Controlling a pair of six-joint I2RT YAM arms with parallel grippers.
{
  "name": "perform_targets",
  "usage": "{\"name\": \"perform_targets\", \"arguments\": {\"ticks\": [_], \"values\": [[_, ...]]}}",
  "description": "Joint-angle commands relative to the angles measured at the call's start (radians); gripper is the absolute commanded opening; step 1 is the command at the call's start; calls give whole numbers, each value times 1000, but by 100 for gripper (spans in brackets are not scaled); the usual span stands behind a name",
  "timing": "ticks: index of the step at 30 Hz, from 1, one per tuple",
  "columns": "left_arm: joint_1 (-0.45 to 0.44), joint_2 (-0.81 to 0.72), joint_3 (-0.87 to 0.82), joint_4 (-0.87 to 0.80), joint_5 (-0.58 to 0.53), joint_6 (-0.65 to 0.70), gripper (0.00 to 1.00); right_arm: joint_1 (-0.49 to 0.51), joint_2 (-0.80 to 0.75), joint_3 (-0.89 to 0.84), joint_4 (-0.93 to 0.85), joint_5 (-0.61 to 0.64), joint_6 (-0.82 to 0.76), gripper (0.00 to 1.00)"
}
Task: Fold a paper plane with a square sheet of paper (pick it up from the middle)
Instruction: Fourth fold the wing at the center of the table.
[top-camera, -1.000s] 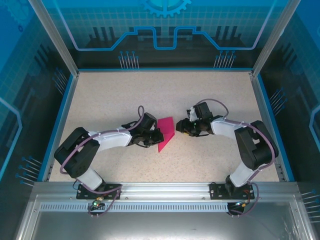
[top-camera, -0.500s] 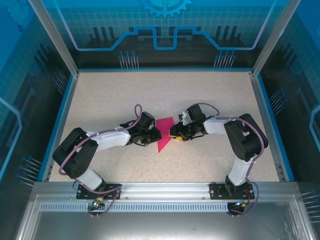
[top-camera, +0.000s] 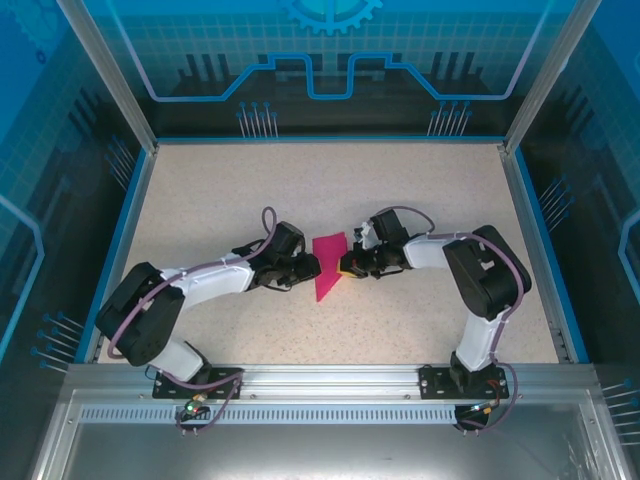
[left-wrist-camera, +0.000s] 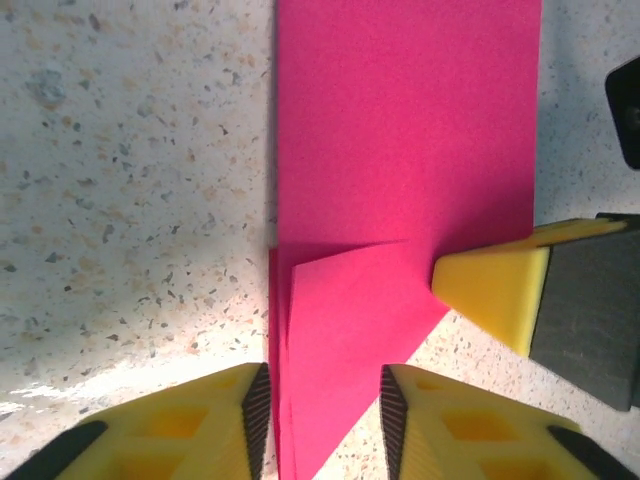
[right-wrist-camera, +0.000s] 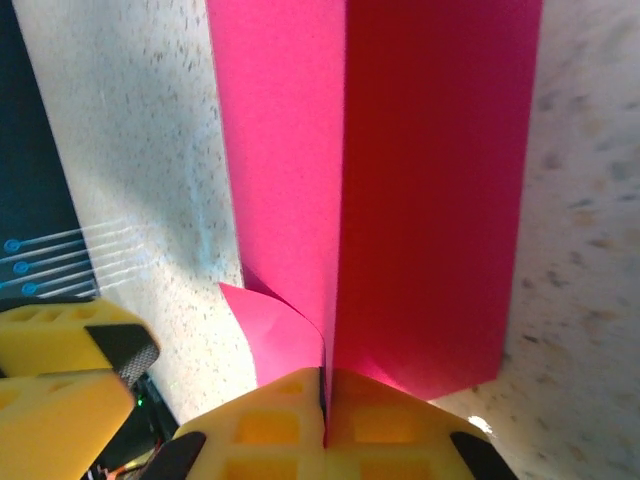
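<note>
The loose edges of the paper's point are under my left gripper, so it should pinch the paper's fold (left-wrist-camera: 412, 352) while my right gripper holds it up.
The magenta-pink square sheet of paper (top-camera: 327, 262) is folded into a narrow shape with a slanted point, mid-table between the two arms. My left gripper (top-camera: 308, 268) sits at its left side. In the left wrist view the left gripper (left-wrist-camera: 322, 430) is open; the paper's pointed end (left-wrist-camera: 350, 330) lies between the fingers with a gap on the right. My right gripper (top-camera: 347, 265) is at the paper's right edge. In the right wrist view the right gripper (right-wrist-camera: 325, 400) is shut on a raised fold of the paper (right-wrist-camera: 420, 180), and a small flap (right-wrist-camera: 275, 330) curls up beside it.
The speckled tabletop (top-camera: 250, 190) is bordered by a blue rim (top-camera: 122, 240) and transparent walls. The right gripper's yellow fingertip (left-wrist-camera: 495, 290) reaches into the left wrist view, touching the paper's edge. The left gripper's finger (right-wrist-camera: 60, 370) shows at the right wrist view's lower left.
The right gripper moved left onto the paper's edge and closed on it. The left gripper's jaws spread apart and let go of the paper.
</note>
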Motion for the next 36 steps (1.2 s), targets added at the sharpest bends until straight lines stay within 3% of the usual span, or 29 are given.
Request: {"name": "perform_targets", "arguments": {"ticks": [1, 11, 19, 23, 29, 36], "values": [[10, -56, -17, -36, -21, 35, 46, 4, -131, -15, -51, 134, 39, 0], [16, -165, -51, 9, -24, 92, 74, 49, -392, -27, -324, 434, 157, 0], [16, -216, -96, 73, -9, 143, 86, 116, -350, 57, -403, 519, 220, 0], [-1, -182, -106, 136, 46, 260, 92, 119, -319, 36, -349, 494, 315, 0], [-79, -169, -136, 260, -14, 455, 94, 101, -314, 6, -319, 486, 433, 0], [-98, -111, -197, 449, -58, 621, 83, 94, -257, 74, -340, 435, 479, 0]]}}
